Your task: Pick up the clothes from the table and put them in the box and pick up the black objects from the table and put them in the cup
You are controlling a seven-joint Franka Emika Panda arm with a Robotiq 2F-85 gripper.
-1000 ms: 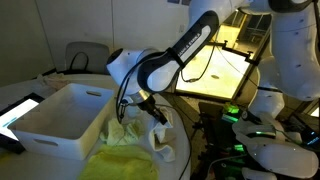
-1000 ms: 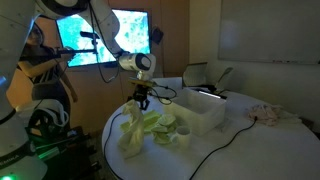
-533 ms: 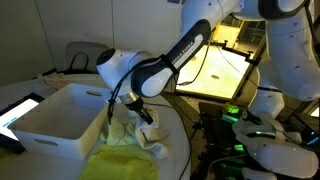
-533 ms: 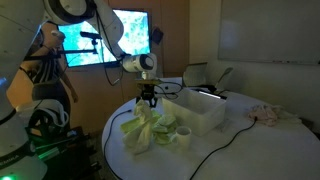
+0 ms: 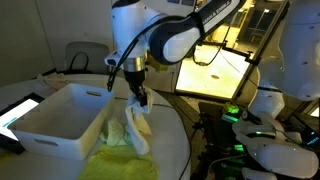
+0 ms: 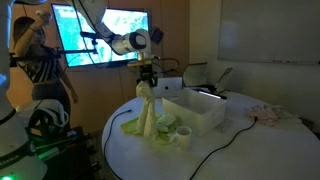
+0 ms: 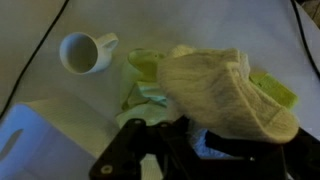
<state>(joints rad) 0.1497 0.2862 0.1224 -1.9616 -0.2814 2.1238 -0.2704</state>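
Observation:
Next, I release the pale cream cloth from my gripper over the far edge of the green cloth [image 5: 141, 147], next to the white box.
My gripper [image 5: 136, 90] [image 6: 148, 80] is shut on one piece of the clothes [image 5: 136, 125] [image 6: 148, 108]. The cream-white piece hangs in a long drape, its lower end still reaching the pile [image 5: 118, 160] [image 6: 166, 124] on the table [image 6: 240, 150]. The gripper is raised beside the near corner of the white box [image 5: 55, 118] [image 6: 203, 108], not over it. In the wrist view the held cloth [image 7: 225, 92] bunches over my gripper [image 7: 172, 128]. The white cup [image 7: 84, 52] [image 6: 183, 136] stands past the pile. I cannot make out the black objects.
A lit tablet [image 5: 20, 108] lies beside the box. A dark cable [image 6: 215, 150] [image 7: 35, 55] trails across the tabletop. A pinkish bundle [image 6: 268, 113] sits at the table's far side. A person [image 6: 38, 70] stands by a wall screen [image 6: 100, 35].
The gripper has risen well above the table, pulling the held cloth up from a crumpled heap into a long hanging drape. It stayed shut.

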